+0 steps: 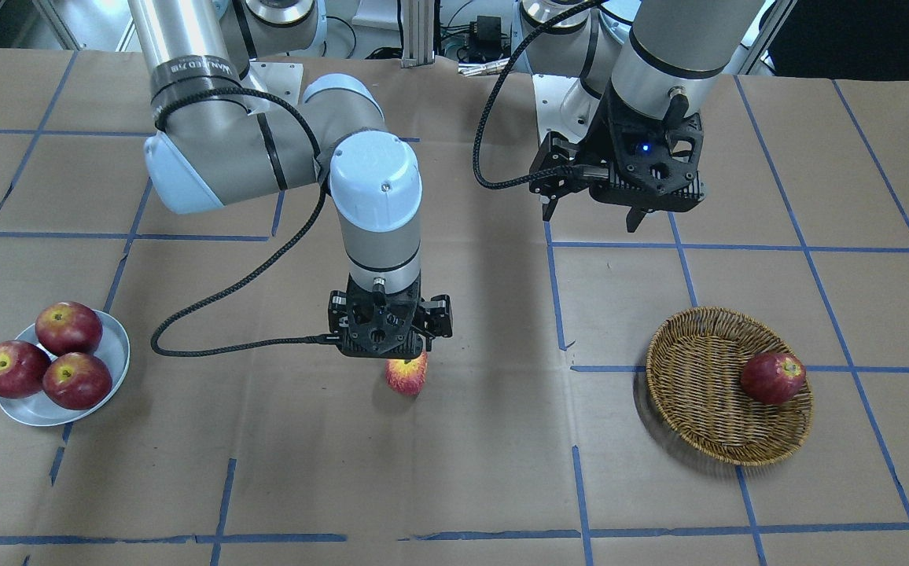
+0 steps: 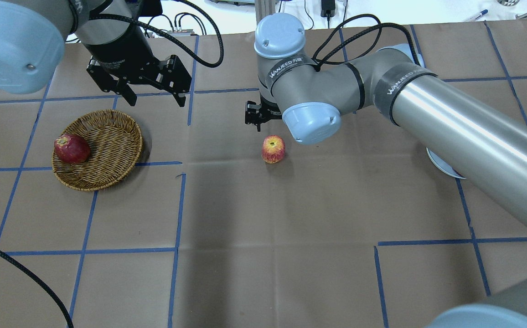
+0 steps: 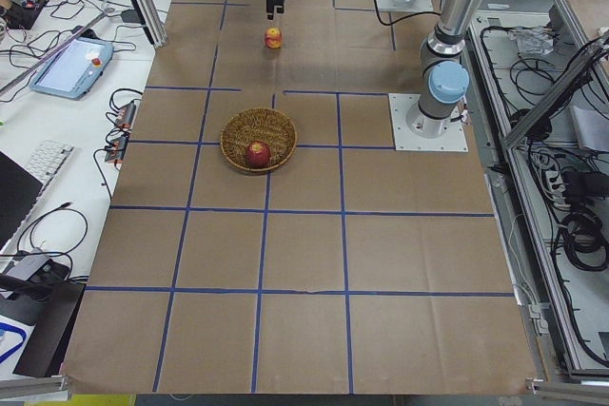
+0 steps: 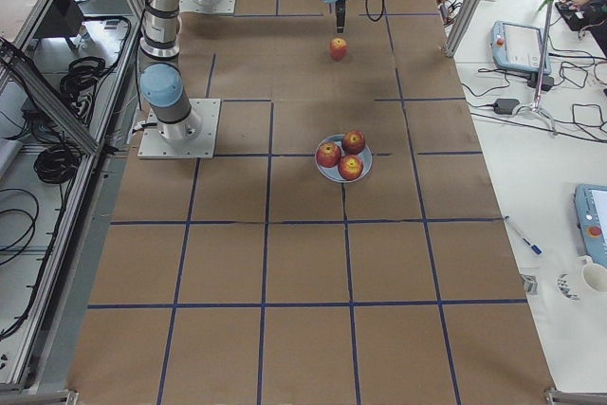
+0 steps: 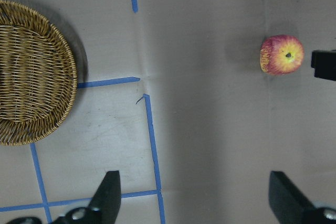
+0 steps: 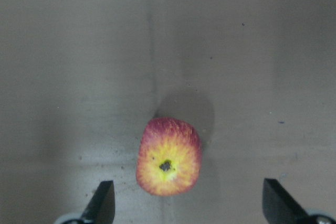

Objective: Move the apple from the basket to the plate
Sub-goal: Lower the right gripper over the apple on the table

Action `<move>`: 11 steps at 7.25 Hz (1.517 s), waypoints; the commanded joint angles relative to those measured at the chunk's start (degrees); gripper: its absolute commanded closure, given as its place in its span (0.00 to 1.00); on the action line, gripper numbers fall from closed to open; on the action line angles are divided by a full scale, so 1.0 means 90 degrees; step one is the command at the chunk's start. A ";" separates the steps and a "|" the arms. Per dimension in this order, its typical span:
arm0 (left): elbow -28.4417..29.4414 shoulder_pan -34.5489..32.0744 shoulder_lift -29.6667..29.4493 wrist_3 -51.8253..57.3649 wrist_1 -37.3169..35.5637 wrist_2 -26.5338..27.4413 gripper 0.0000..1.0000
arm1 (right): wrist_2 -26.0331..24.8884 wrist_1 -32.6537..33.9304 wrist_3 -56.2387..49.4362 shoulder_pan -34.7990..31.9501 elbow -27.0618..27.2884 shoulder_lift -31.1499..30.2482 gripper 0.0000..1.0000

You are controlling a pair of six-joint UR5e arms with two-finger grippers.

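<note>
The robot's right gripper needs to next move down to the pinkish-red apple between the plate and the basket and close on the apple's sides point(image 1: 406, 372) point(image 6: 168, 158).
The apple point(image 1: 407, 374), pinkish-red with a yellow stem patch, stands on the bare table near the middle, outside both containers; it also shows in the overhead view point(image 2: 273, 149). My right gripper point(image 6: 189, 203) is open and hangs above it, its fingers apart and not touching it. My left gripper point(image 2: 156, 101) is open and empty, in the air behind the wicker basket point(image 2: 108, 175). The basket point(image 1: 690, 424) holds one dark red apple point(image 1: 772, 377). The pale plate point(image 1: 112, 346) sits at the table's other end.
Three dark red apples point(image 1: 69, 328) fill the plate. The right arm's wrist point(image 2: 311, 123) hangs over the table close above the apple. Blue tape lines point(image 2: 179, 200) grid the brown paper cover.
</note>
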State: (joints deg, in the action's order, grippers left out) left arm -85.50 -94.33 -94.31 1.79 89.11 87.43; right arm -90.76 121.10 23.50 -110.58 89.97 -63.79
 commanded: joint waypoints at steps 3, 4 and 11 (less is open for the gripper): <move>-0.0031 0.0012 -0.0223 0.0007 -0.0155 0.0148 0.02 | -0.0140 0.0645 -0.0013 -0.0281 0.0032 0.0846 0.00; -0.0031 0.0012 -0.0224 0.0016 -0.0155 0.0159 0.02 | -0.0150 0.0645 -0.0081 -0.0291 0.0052 0.0924 0.00; -0.0021 0.0032 -0.0224 0.0026 -0.0165 0.0159 0.02 | -0.0160 0.0626 -0.0033 -0.0203 0.0160 0.0789 0.41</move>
State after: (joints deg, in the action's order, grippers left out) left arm -85.65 -94.05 -96.32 1.98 87.63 88.86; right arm -92.20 126.73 23.07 -112.50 91.77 -56.20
